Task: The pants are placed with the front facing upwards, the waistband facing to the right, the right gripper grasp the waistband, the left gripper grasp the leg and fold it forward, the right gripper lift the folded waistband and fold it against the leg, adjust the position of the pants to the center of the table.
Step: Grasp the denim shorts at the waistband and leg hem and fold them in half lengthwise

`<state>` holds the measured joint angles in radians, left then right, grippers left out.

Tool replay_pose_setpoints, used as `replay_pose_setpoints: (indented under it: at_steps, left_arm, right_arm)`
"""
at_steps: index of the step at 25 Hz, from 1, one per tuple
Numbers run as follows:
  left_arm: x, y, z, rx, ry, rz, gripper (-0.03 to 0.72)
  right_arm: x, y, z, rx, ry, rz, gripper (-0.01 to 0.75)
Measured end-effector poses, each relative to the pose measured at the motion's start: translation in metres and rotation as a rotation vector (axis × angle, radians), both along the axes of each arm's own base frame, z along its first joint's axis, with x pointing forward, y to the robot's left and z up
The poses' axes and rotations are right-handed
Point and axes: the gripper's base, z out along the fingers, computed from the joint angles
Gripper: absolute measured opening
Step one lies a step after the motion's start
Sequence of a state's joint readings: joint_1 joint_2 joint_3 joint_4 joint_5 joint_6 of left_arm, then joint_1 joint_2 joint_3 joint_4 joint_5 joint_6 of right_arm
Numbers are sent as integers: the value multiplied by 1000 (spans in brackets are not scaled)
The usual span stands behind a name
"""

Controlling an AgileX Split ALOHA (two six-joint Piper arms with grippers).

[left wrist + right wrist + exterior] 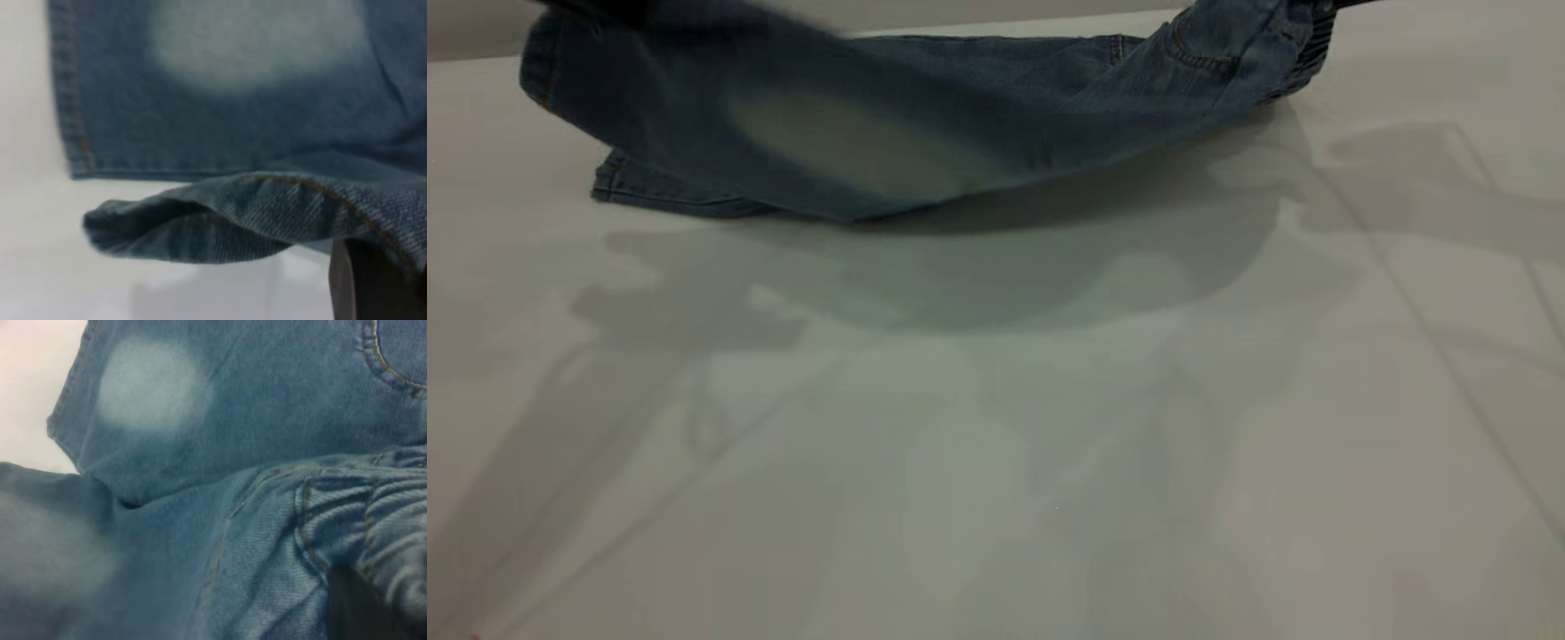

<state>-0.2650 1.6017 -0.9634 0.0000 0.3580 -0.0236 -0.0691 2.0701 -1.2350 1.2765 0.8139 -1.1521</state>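
Note:
Next, my right gripper releases its hold and leaves the ruched waistband on the pants' other half (1276, 59), along the far side of the table.
The blue denim pants (1049, 107) hang lifted along the table's far side, sagging in the middle. One leg (845, 142) with a pale oval is raised at the left, and its hem (267, 213) drapes over my left gripper (373, 267), which is shut on it. The other leg's cuff (658, 191) rests on the table (996, 444). At the right the ruched waistband (1303, 53) is held up. In the right wrist view the waistband (387, 520) bunches over my right gripper (353, 600), shut on it. Both grippers are almost wholly above the exterior view's top edge.
Shadows of the arms and the hanging pants fall across the white tabletop in front of the pants. The table's far edge (996, 27) runs just behind them.

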Motion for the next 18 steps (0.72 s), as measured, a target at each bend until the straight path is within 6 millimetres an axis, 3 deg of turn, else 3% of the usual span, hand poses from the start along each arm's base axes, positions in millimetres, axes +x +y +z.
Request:
replay_pose_setpoints:
  at_steps: [9, 18]
  left_arm:
    - [24, 32, -8, -2, -11, 107, 59]
    - [59, 25, -16, 3, -28, 94, 59]
  right_arm:
    - [20, 0, -23, 23, 40, -4, 29]
    - [42, -1, -26, 36, 13, 0, 29]
